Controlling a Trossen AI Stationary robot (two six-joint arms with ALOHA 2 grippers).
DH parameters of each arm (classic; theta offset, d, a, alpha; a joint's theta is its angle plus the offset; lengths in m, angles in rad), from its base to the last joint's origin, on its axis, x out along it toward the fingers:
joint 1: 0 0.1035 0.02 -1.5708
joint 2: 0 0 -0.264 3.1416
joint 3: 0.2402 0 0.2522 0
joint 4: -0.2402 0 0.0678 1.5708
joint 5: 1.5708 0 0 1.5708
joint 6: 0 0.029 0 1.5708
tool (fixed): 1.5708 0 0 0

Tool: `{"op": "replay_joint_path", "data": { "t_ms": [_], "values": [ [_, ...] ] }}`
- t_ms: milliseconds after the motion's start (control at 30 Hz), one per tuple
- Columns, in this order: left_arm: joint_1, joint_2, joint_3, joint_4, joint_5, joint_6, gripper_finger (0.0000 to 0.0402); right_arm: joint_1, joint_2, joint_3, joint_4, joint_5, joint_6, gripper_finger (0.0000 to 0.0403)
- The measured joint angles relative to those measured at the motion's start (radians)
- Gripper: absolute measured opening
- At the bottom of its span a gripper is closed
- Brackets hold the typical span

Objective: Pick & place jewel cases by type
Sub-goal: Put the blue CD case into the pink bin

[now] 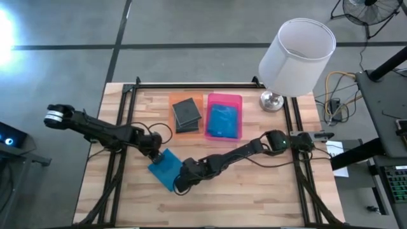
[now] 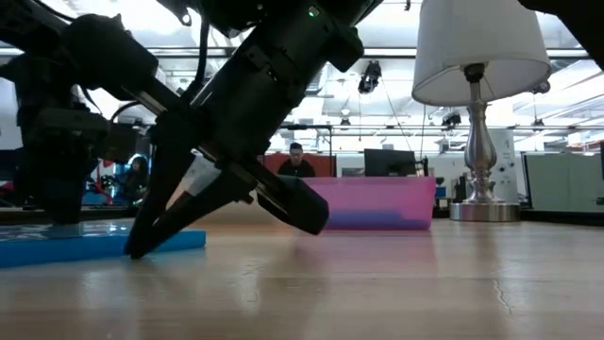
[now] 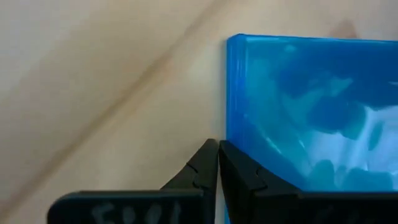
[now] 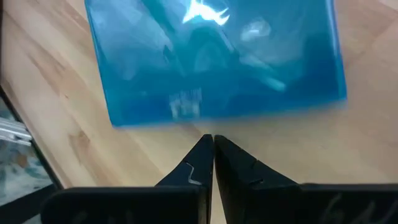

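It's too early to open my empty left gripper to take the blue jewel case point(image 1: 177, 172): the case still lies flat on the wooden table and first needs to be tipped up onto its edge.
One bright blue jewel case point(image 1: 166, 168) lies flat on the wooden table, and both arms meet at it. My left gripper point(image 1: 156, 153) is shut at the case's far-left side point(image 3: 217, 144). My right gripper point(image 1: 179, 185) is shut, slanting down with its tips on the table just off the case's near-right edge point(image 4: 213, 137) point(image 2: 135, 251). Dark grey jewel cases point(image 1: 186, 113) are stacked in an orange tray point(image 1: 179, 97). More blue cases point(image 1: 222, 119) lie in a pink tray point(image 1: 224, 97). My left gripper's shut fingertips point(image 3: 225, 149) stand against the blue case's side edge point(image 3: 229, 118), some way back from its corner, coming steeply down from the left. The case lies flat on the wood. My right gripper's shut tips stand close to the case's edge point(image 4: 211, 119); a thin strip of wood shows between, and I cannot tell whether they touch.
A lamp with a white shade point(image 1: 296, 56) and a silver base point(image 1: 272, 100) stands at the far right corner. The two trays sit side by side at the far middle. Bare wood point(image 1: 254, 191) lies near and to the right. A black frame point(image 1: 191, 85) borders the table.
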Motion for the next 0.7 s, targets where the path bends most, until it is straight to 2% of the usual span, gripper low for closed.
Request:
{"op": "replay_joint_path", "data": {
  "t_ms": [167,300,367,567,700],
  "values": [
    [0.000,0.004,0.011,0.050,0.061,-0.001,0.0000,-0.016,0.000,-0.013,0.005,-0.015,0.007,0.0013],
    [0.000,-0.020,0.043,0.040,0.083,-0.004,0.0000,-0.017,-0.001,-0.018,0.003,-0.022,0.000,0.0013],
    [-0.002,-0.037,0.065,0.006,0.136,-0.006,0.0000,-0.015,-0.001,-0.017,-0.012,-0.040,-0.007,0.0013],
    [-0.002,-0.139,0.145,-0.068,0.201,-0.009,0.0000,0.006,-0.003,-0.017,-0.063,-0.066,-0.032,0.0013],
    [-0.001,-0.204,0.187,-0.024,0.196,-0.036,0.0000,0.015,-0.003,-0.018,-0.084,-0.064,-0.045,0.0013]
  ]
}}
